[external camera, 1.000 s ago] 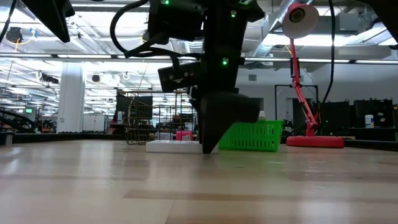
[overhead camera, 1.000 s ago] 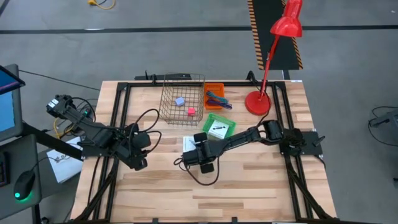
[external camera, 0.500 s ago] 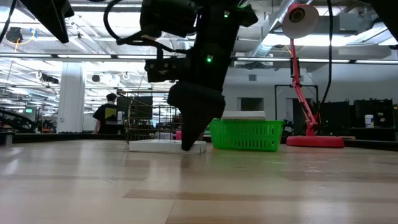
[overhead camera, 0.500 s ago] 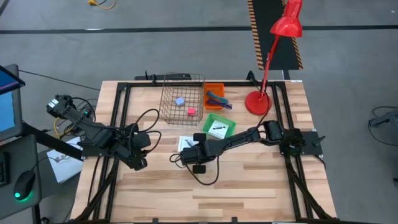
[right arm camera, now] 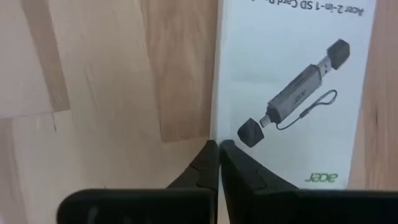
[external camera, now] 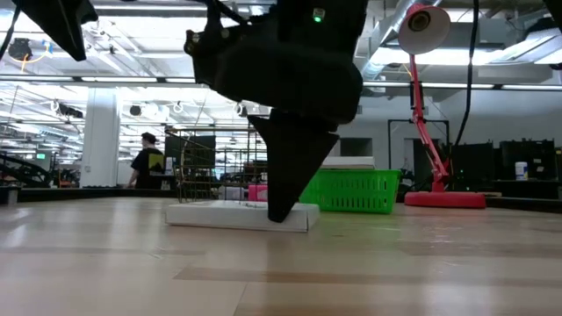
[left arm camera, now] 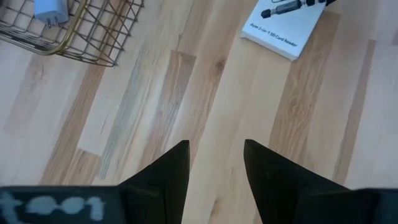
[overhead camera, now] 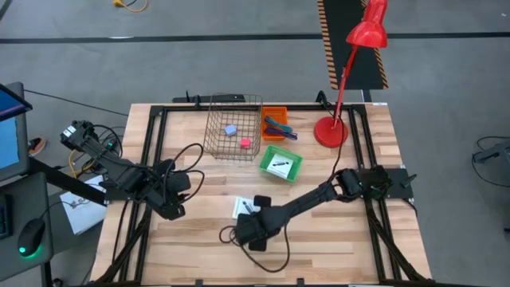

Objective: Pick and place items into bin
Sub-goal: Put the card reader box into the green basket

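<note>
Next, my right gripper lifts clear and takes the packet by its acer-logo end (right arm camera: 319, 183), since its shut fingers catch only the packet's long edge near a corner.
A flat white packet (overhead camera: 241, 207) with a dark printed card reader lies on the wood table, seen large in the right wrist view (right arm camera: 298, 81). My right gripper (overhead camera: 250, 218) is shut, its tips down at the packet's edge (external camera: 281, 217). My left gripper (left arm camera: 214, 162) hangs open above bare wood at the table's left, holding nothing. A wire basket (overhead camera: 233, 126) at the far side holds a lilac cube (overhead camera: 230, 129) and a pink cube (overhead camera: 245, 143). A second packet lies in a green basket (overhead camera: 280, 163). My right gripper presses its shut fingertips (right arm camera: 211, 155) down on the packet's long edge (right arm camera: 225, 124), toward one corner. The fingers come from above, pointing steeply down. The packet lies flat on the table under them (external camera: 233, 215).
An orange tray (overhead camera: 275, 123) with pen-like sticks sits beside the wire basket. A red desk lamp stands with its base (overhead camera: 330, 131) at the far right. Cables trail on the table near both arms. Bare wood lies toward the near edge.
My right gripper has moved toward the table's near edge and rolled about its own axis. The white packet has slid flat along the table with it, toward the near edge.
</note>
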Available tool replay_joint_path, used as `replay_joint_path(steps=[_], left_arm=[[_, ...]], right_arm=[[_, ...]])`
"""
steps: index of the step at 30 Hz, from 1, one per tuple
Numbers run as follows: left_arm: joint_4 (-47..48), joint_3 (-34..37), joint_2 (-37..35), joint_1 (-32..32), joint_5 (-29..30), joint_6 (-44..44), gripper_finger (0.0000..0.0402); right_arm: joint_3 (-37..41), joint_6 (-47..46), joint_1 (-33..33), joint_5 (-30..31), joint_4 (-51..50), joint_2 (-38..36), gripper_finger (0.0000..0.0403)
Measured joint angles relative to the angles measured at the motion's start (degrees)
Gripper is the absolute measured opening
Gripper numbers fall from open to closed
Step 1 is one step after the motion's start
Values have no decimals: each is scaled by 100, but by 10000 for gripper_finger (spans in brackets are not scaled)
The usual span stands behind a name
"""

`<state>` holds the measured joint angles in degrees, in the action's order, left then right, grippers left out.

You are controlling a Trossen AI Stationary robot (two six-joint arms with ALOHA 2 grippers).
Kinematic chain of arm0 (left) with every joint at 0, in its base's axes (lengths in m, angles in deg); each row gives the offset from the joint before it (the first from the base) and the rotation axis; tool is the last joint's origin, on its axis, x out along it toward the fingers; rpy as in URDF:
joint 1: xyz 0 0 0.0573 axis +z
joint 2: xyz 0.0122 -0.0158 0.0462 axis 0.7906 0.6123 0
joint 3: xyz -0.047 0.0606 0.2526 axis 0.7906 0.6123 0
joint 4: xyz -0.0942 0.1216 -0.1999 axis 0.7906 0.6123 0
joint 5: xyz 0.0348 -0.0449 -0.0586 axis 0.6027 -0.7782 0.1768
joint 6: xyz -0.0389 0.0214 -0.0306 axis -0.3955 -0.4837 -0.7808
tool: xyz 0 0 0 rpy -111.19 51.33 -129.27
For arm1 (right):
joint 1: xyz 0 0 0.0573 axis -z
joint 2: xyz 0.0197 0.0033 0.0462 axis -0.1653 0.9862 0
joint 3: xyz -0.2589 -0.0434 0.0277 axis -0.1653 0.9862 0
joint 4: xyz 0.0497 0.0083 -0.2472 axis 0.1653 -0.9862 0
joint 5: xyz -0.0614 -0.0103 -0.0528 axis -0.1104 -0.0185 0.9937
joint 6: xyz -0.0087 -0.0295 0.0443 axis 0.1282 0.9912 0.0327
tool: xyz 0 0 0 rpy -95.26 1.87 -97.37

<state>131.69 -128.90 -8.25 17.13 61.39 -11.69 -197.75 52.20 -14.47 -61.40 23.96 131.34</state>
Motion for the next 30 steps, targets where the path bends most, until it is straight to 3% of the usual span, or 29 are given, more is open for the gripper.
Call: replay_joint_path(steps=[11, 24, 30], left_arm=[[79, 0, 0, -210, 98, 50, 143], [291, 0, 0, -409, 247, 61, 143], [297, 0, -2, -476, 266, 63, 143]], right_arm=[[-976, -1089, -88, 746, -1445, 60, 1], [-2336, -1573, 9, 1580, -3188, 29, 1], [-2345, -1716, 89, 1710, -3265, -119, 1]])
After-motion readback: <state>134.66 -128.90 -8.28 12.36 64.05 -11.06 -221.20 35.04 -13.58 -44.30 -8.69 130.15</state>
